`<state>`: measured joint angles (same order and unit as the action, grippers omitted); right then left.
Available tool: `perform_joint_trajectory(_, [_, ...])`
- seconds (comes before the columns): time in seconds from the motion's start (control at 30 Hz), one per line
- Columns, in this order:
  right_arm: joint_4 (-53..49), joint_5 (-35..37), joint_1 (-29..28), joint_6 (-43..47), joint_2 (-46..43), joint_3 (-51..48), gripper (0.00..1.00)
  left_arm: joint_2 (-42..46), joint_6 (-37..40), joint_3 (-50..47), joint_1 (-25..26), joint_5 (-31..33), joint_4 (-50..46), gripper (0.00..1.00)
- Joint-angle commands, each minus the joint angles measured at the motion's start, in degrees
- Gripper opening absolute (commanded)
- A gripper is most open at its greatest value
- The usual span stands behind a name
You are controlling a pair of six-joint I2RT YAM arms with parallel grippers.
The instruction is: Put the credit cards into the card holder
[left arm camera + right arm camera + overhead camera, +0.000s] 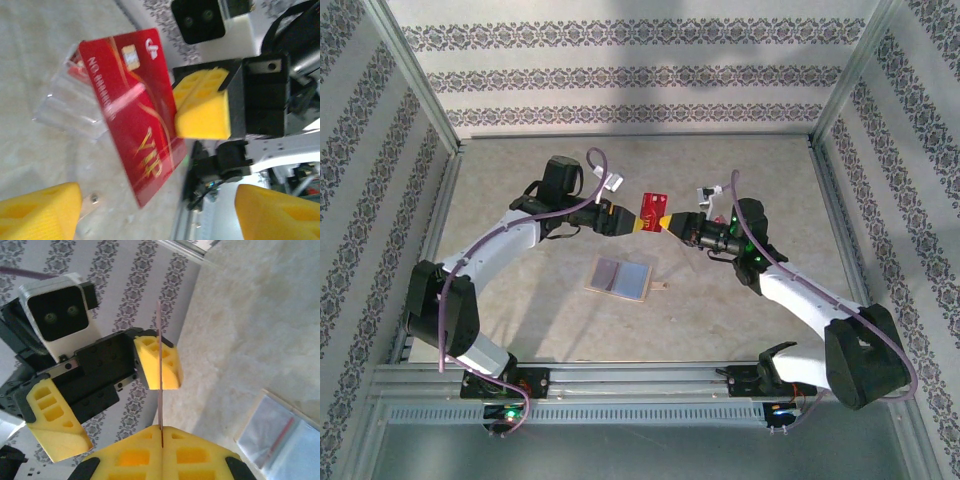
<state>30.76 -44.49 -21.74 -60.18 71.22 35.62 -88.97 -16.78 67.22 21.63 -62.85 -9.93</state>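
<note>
My right gripper will take the long edge's middle (pixel 165 90) while my left gripper holds the credit card, as my right gripper now holds it near its VIP end.
A red credit card (pixel 653 207) hangs in the air above the middle of the table, pinched by one long side by my right gripper (pixel 665 222), which is shut on it. In the right wrist view the card (pixel 160 365) stands edge-on, rising from the closed yellow fingertips (pixel 162 432). My left gripper (pixel 620 217) faces it from the left, open, and the card's gold "VIP" face (pixel 132 110) reaches toward the space between its jaws (pixel 160 215). The card holder (pixel 620 278) lies open on the table below, pale pockets up (pixel 280 435).
A clear plastic piece (pixel 67 102) with something red inside lies on the table behind the card. The holder's snap tab (pixel 92 200) sticks out to the side. Patterned walls and a metal frame (pixel 640 372) enclose the table.
</note>
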Motion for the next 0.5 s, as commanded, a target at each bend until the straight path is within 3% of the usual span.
perform_joint_trajectory(0.0, [5.01,-1.17,-1.41,-1.64,-0.44,0.07,0.00,-0.67,-8.16,-0.11,-0.35,-6.04,11.45,0.76])
perform_joint_trajectory(0.1, [4.88,-1.20,-2.24,-1.28,-0.74,0.22,0.00,-1.36,-9.46,-0.18,-0.31,-6.11,12.81,0.68])
perform_joint_trajectory(0.17, [4.46,-1.48,-2.39,-1.08,-0.34,0.25,0.00,-1.39,-10.98,-0.23,-0.33,-6.44,14.47,0.58])
perform_joint_trajectory(0.37, [5.11,-1.48,-2.52,-0.86,-0.38,-0.04,0.00,-1.01,-13.41,-2.35,-0.35,-7.20,18.61,0.05])
perform_joint_trajectory(0.4, [5.18,-1.71,-2.54,-0.89,-0.46,0.06,0.00,-0.88,-12.28,-2.44,-0.33,-6.97,17.54,0.00])
perform_joint_trajectory(0.47, [5.42,-2.31,-2.61,-0.66,-0.98,0.29,0.00,-0.64,-10.66,-2.27,-0.31,-6.77,15.31,0.00])
